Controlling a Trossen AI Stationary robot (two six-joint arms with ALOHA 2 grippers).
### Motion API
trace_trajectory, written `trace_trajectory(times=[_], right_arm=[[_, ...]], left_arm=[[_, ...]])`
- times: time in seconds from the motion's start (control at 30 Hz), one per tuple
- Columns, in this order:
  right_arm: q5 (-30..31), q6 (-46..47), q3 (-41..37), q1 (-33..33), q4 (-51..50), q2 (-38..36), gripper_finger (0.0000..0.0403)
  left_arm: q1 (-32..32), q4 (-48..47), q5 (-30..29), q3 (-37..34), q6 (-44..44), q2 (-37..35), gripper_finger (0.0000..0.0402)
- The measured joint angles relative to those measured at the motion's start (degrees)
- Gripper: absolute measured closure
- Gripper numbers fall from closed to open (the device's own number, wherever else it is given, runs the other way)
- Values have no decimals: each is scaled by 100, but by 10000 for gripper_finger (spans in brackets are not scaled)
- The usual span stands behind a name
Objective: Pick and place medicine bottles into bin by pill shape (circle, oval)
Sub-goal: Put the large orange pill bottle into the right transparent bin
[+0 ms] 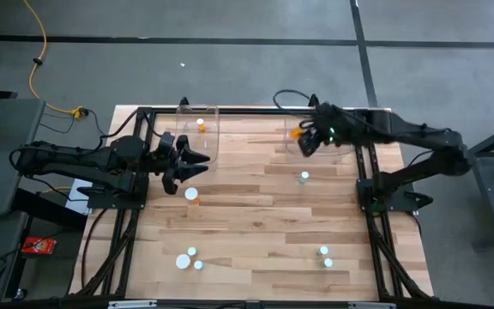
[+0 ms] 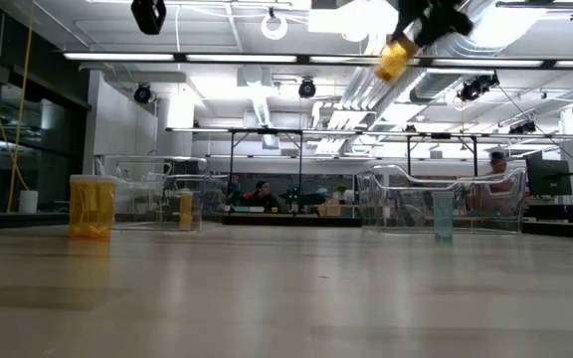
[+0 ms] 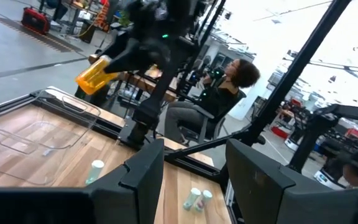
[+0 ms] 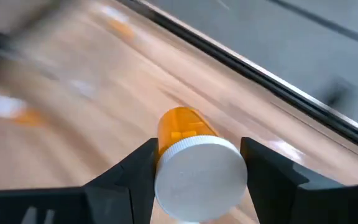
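Observation:
My right gripper should set the amber bottle upright and let go of it in the middle of the empty clear bin (image 1: 322, 138).
My right gripper (image 1: 302, 140) is shut on an amber medicine bottle (image 1: 294, 133) with a white cap, high over the far right of the table by a clear bin (image 2: 436, 199). The low view shows the bottle (image 2: 394, 58) tilted well above the tabletop. My left gripper (image 1: 197, 165) waits open and empty at the left, just in front of the other clear bin (image 1: 199, 137). That bin has an amber bottle (image 1: 200, 124) standing inside. More bottles stand on the table: one amber (image 1: 191, 194), one pale (image 1: 304, 178). My right gripper pinches the amber bottle at its white-capped end (image 4: 201, 171) between its two fingers, one on each side of the cap. The fingers slant downward and lie along the bottle, whose amber body (image 4: 182, 127) sticks out beyond the fingertips. The bottle is lifted clear of table and bin.
Three white-capped bottles (image 1: 190, 258) stand near the front left and two (image 1: 325, 256) near the front right. Black frame rails (image 1: 367, 184) run along both table sides. People sit in the room beyond the table (image 3: 225, 93).

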Motion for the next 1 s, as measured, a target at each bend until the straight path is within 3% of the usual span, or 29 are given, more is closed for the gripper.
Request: trace_trajectory(times=[0.17, 0.27, 0.57, 1.0], right_arm=[[-121, -189, -109, -986, -1287, 325, 217], [-124, -296, -450, -1524, -1472, 549, 217], [-614, 207, -1272, -2754, -123, 1183, 217], [-630, 918, -1280, -3278, 234, 2477, 217]], left_arm=[[0, -24, -19, 2, 1, 0, 238], [0, -22, -21, 1, 1, 0, 238], [0, -22, -23, 1, 1, 0, 238], [0, -20, -21, 2, -6, 0, 238]])
